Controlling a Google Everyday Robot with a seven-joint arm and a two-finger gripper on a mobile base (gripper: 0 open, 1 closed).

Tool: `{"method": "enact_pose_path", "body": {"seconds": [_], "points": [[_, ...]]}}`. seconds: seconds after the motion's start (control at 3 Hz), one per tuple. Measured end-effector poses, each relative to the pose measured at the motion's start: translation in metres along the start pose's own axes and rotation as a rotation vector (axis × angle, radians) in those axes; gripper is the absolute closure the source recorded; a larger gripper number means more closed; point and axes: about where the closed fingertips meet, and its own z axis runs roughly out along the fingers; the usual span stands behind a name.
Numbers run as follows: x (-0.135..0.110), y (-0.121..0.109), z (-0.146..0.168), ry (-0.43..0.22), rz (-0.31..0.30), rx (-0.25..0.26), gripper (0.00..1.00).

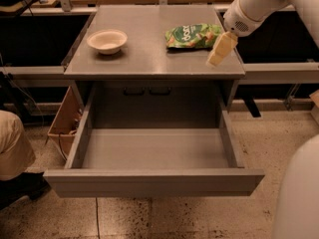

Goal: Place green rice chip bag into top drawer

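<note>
Next, my gripper needs to go to the green rice chip bag and grab its end [214, 31] farthest from the white bowl.
The green rice chip bag [193, 35] lies flat on the grey tabletop [149, 54], towards the right back. The gripper [221, 49] hangs from the white arm at the right, just right of and slightly nearer than the bag, above the tabletop's right edge. It is not holding the bag. The top drawer [154, 148] stands pulled out wide below the tabletop, its smooth grey floor bare and its flat front panel [152, 182] nearest the camera.
A white bowl [106, 40] sits on the left of the tabletop. A cardboard box [65, 118] stands on the floor left of the drawer. A person's leg [12, 143] is at the far left. The robot's white body [299, 193] fills the lower right.
</note>
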Motion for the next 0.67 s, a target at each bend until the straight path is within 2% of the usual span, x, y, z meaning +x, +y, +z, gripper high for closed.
{"method": "enact_pose_path", "body": {"seconds": [0.67], "points": [[0.000,-0.075,0.060,-0.095,0.186,0.133,0.00]]}}
